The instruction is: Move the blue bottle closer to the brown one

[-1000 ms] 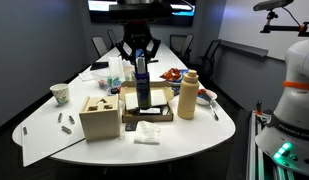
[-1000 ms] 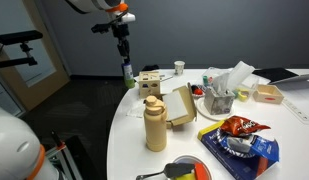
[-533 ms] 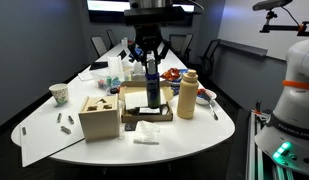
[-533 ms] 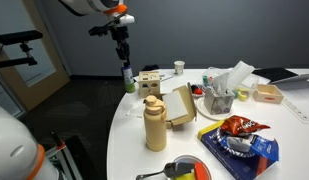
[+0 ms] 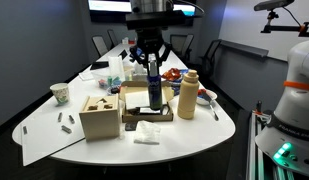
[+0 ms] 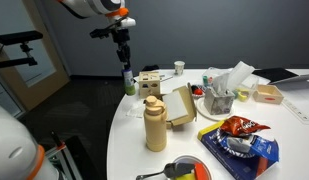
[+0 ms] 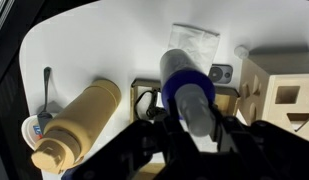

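Note:
My gripper is holding the blue bottle. It will release the bottle on the white table [image 5: 182, 133] [image 7: 126, 43] just in front of the brown bottle.
My gripper [image 5: 150, 60] is shut on the blue bottle [image 5: 152, 88] near its top and holds it upright over a shallow cardboard tray [image 5: 134, 110]. The brown bottle [image 5: 188, 95] stands on the white table just right of the tray, a short gap from the blue one. In the other exterior view the gripper [image 6: 123, 45] hangs with the blue bottle [image 6: 129, 80] behind the brown bottle [image 6: 154, 125]. In the wrist view the blue bottle [image 7: 186, 90] sits between my dark fingers [image 7: 144, 140], and the brown bottle [image 7: 79, 125] lies to its left.
A light wooden box [image 5: 100, 115] stands left of the tray. A white napkin [image 5: 146, 132] lies in front. A cup [image 5: 60, 94] is at far left. A chips bag [image 6: 239, 135], a tissue holder [image 6: 222, 95] and a plate [image 6: 189, 170] crowd the other side.
My gripper has carried the blue bottle sideways towards the brown bottle over the tray. In the last half second it has barely moved.

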### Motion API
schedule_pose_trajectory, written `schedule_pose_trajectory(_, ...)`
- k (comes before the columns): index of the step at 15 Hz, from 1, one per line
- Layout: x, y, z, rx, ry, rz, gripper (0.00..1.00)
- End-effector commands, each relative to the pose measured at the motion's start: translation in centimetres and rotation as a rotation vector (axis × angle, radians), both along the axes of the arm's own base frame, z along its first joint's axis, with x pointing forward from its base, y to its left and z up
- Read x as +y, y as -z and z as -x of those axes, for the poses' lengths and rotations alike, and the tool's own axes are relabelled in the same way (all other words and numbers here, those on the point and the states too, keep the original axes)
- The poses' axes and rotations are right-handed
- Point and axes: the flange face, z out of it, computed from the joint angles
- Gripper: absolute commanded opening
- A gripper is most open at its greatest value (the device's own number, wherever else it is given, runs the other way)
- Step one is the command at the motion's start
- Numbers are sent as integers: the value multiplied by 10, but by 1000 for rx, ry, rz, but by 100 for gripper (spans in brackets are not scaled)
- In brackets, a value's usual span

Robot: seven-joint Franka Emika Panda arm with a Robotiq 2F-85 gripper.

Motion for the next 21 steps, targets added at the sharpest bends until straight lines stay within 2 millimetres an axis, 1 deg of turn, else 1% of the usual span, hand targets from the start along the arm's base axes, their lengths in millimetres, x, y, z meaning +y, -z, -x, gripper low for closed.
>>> schedule_pose_trajectory(1,-19,-5,12,-31,25,-31,8)
schedule_pose_trajectory(3,-27,-1,17,-43,46,-52,8)
schedule_pose_trajectory(5,-36,3,28,-54,66,-73,8)
schedule_pose_trajectory(10,-61,20,50,-78,83,-97,8)
schedule_pose_trajectory(14,-80,33,65,-98,48,-91,8)
schedule_pose_trajectory(21,-115,63,78,-102,-49,-107,8)
